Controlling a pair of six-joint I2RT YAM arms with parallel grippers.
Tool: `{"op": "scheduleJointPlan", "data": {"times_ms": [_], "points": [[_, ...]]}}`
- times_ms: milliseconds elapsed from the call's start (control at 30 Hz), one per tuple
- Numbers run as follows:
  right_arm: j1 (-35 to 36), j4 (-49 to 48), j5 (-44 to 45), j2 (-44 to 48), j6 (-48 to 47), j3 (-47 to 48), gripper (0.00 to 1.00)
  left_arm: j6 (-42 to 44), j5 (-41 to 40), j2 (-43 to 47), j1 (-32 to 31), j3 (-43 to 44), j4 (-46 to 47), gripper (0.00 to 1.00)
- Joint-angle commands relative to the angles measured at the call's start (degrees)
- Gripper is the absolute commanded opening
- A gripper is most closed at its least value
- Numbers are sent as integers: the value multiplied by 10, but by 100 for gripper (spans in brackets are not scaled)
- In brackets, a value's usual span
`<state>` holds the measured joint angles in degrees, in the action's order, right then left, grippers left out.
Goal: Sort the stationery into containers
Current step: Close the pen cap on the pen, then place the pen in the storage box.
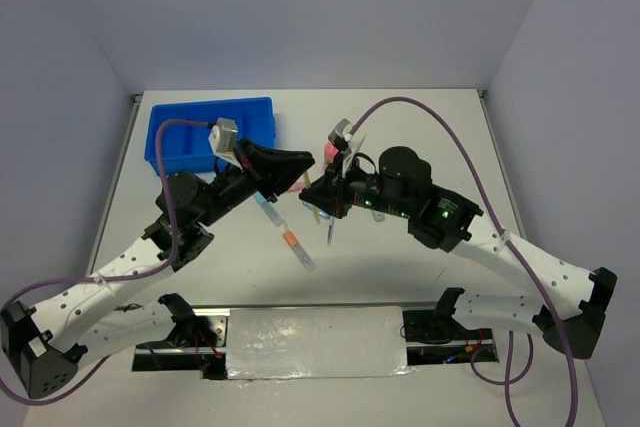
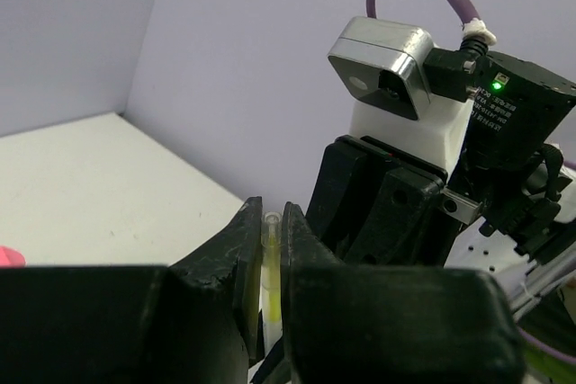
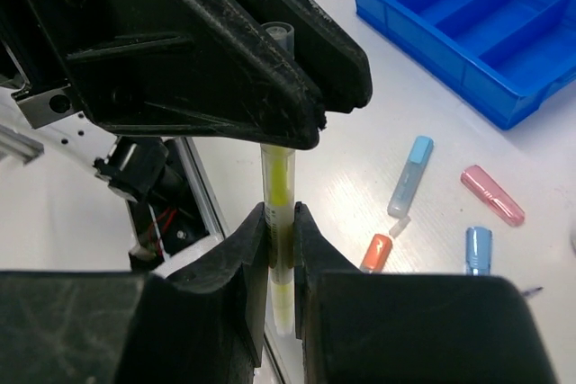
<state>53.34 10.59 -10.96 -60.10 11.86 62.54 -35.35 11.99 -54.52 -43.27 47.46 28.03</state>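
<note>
My left gripper needs to release the yellow pen in the blue compartment tray's end section point(image 1: 261, 134) nearest the middle of the table.
A thin yellow pen point(image 3: 279, 186) with a clear barrel hangs upright above the table, held by both grippers at once. My right gripper point(image 3: 281, 222) is shut on its lower half, and the left gripper's black fingers point(image 3: 270, 69) clamp its top end. In the left wrist view the pen point(image 2: 271, 267) sits pinched in my left gripper point(image 2: 267, 213). From above, the left gripper point(image 1: 306, 165) and right gripper point(image 1: 318, 195) meet near the table's middle. The blue compartment tray point(image 1: 250, 117) stands at the back left, also seen in the right wrist view point(image 3: 504, 105).
Loose on the table lie a light blue marker point(image 3: 409, 175), a pink one point(image 3: 491, 195), an orange one point(image 3: 377, 252) and a darker blue one point(image 3: 478, 249). A blue stick point(image 1: 268, 209) and an orange-capped stick point(image 1: 293, 244) lie below the grippers.
</note>
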Motion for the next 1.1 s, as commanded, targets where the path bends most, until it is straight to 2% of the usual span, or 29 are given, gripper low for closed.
{"op": "scheduleJointPlan", "data": {"times_ms": [0, 233, 467, 533, 567, 667, 733, 933, 1067], "points": [[-4, -130, 27, -11, -42, 129, 0, -37, 65, -19, -39, -62, -62, 0], [-44, -122, 11, -52, -33, 219, 0, -31, 31, -28, -102, -90, -65, 0], [-56, -131, -6, -19, -19, 167, 0, 0, -32, 6, -105, -73, -135, 0], [-55, -129, -32, -6, -11, 131, 0, 10, -59, 13, -105, -44, -162, 17], [-54, -132, -38, -2, -6, 118, 0, 24, -57, 13, -105, -35, -174, 34], [-51, -145, -44, 12, 7, 74, 0, 37, -50, 5, -105, -9, -177, 39], [-49, -146, -45, 15, 11, 60, 0, 35, -50, -3, -105, 1, -175, 28], [-46, -145, -63, 12, 13, 49, 0, 35, -63, -10, -105, 6, -163, 19], [-44, -148, -99, 5, 10, 29, 0, 47, -88, -1, -105, 13, -165, 0]]}}
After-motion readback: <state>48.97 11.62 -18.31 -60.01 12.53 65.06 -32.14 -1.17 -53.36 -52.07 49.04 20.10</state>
